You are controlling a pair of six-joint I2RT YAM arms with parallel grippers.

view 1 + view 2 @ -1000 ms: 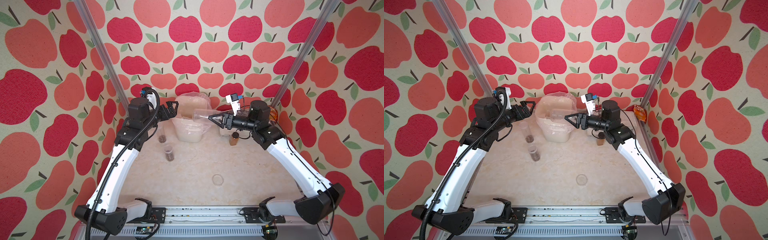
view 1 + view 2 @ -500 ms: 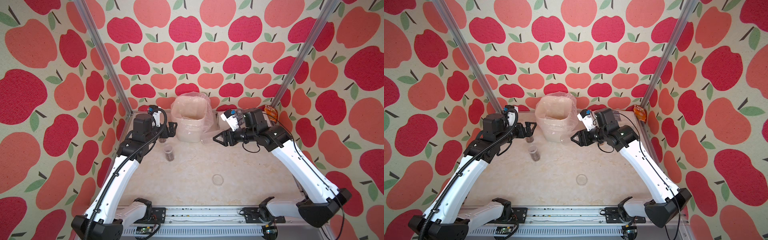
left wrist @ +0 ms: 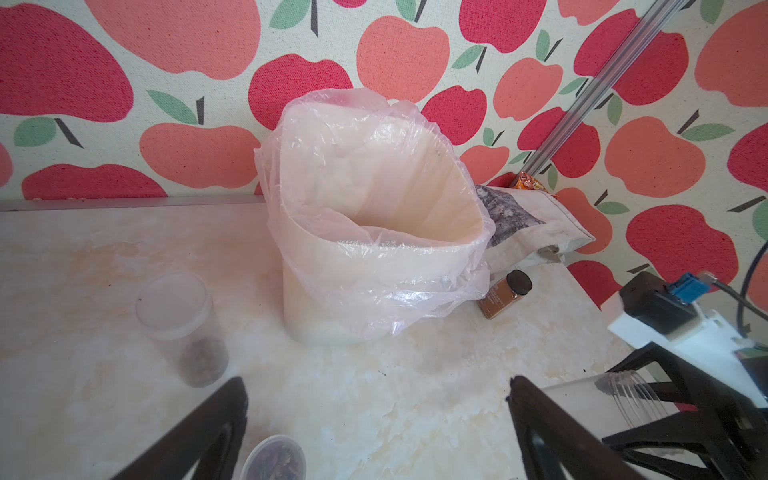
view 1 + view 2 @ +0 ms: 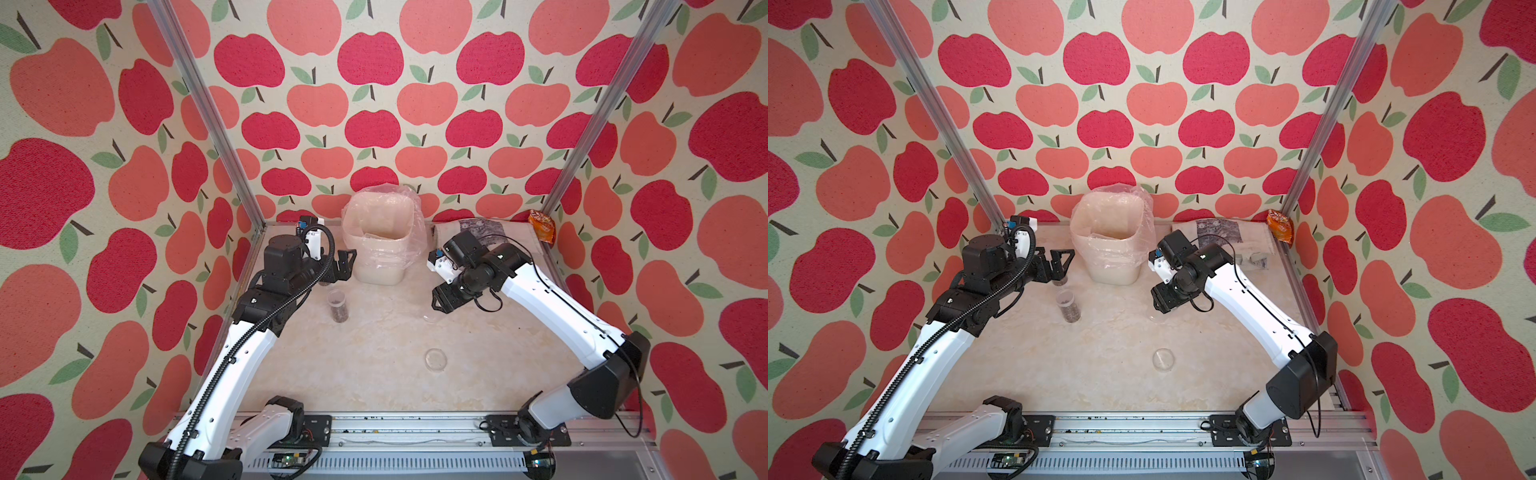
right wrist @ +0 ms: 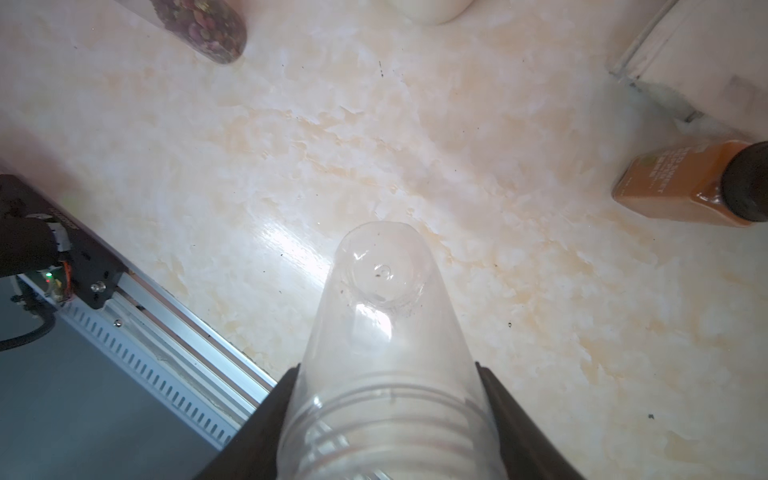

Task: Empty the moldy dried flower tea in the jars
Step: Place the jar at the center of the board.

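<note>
The empty clear jar will go down on the table (image 4: pixel 431 339) just behind the loose clear lid, where I should set it with my right gripper.
My right gripper (image 4: pixel 440 301) (image 5: pixel 386 370) is shut on an empty, lidless clear jar (image 5: pixel 382 316) (image 4: pixel 1154 318), held base-down just over the table right of the white bin (image 4: pixel 380 270). A loose clear lid (image 4: pixel 435 359) lies nearer the front. Left of the bin, a lidded jar (image 4: pixel 338 305) (image 4: pixel 1070 305) holds dark dried flower tea (image 5: pixel 199 29). In the left wrist view one such jar (image 3: pixel 183 328) stands ahead and another (image 3: pixel 274 457) sits low by one finger. My left gripper (image 4: pixel 343 266) (image 3: pixel 376 386) hangs open above them, holding nothing.
The bin (image 3: pixel 374 249) is lined with a thin plastic bag. An amber jar with a black cap (image 3: pixel 505 293) (image 5: pixel 685 183) stands beside it on the right. A printed cloth bag (image 4: pixel 482 228) and an orange packet (image 4: pixel 541 225) lie at the back right corner.
My right arm swung away from the bin's mouth and came down towards the front, turning the empty jar base-down near the table. My left arm dropped from bin height to well above the two jars.
</note>
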